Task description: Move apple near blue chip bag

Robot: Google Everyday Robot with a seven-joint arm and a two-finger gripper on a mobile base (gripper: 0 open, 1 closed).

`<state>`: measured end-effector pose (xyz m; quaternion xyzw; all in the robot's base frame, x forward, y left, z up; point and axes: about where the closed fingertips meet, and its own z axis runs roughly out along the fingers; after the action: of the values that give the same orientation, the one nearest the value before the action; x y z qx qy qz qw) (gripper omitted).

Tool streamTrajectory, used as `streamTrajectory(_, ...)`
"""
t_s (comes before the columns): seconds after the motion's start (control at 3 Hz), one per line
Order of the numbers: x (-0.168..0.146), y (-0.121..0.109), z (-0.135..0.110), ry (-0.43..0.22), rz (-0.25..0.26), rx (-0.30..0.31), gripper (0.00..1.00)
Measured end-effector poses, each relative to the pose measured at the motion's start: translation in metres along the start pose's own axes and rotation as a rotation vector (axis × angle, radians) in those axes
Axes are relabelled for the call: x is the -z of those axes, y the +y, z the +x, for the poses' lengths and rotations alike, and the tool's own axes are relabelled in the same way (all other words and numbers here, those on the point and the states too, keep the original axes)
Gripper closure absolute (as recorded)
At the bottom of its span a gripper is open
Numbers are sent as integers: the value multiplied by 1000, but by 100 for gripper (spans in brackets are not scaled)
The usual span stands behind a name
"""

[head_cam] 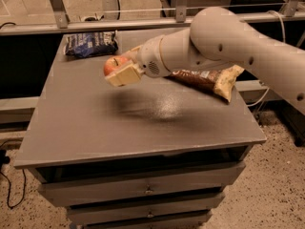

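The robot's gripper will release the apple next to the blue chip bag's front corner (pixel 115 57), on the side toward the brown snack bag.
The red-orange apple (pixel 113 65) is held in my gripper (pixel 122 72), whose cream fingers are shut around it, a little above the grey table top (pixel 86 128), left of centre. The dark navy-blue chip bag (pixel 90 44) lies flat at the back left corner of the table, up and left of the apple and apart from it. My white arm (pixel 224 37) reaches in from the right.
A larger brown and tan snack bag (pixel 212 79) lies on the right part of the table, partly hidden behind my arm. The table is a drawer cabinet (pixel 143 190). A metal rail (pixel 95 23) runs behind it. Speckled floor lies to the right.
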<state>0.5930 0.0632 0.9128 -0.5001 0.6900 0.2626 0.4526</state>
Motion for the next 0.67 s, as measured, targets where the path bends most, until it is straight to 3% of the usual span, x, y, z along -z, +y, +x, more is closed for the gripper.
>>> streamTrajectory(0.67, -63, -80, -5, -49, 83, 18, 100)
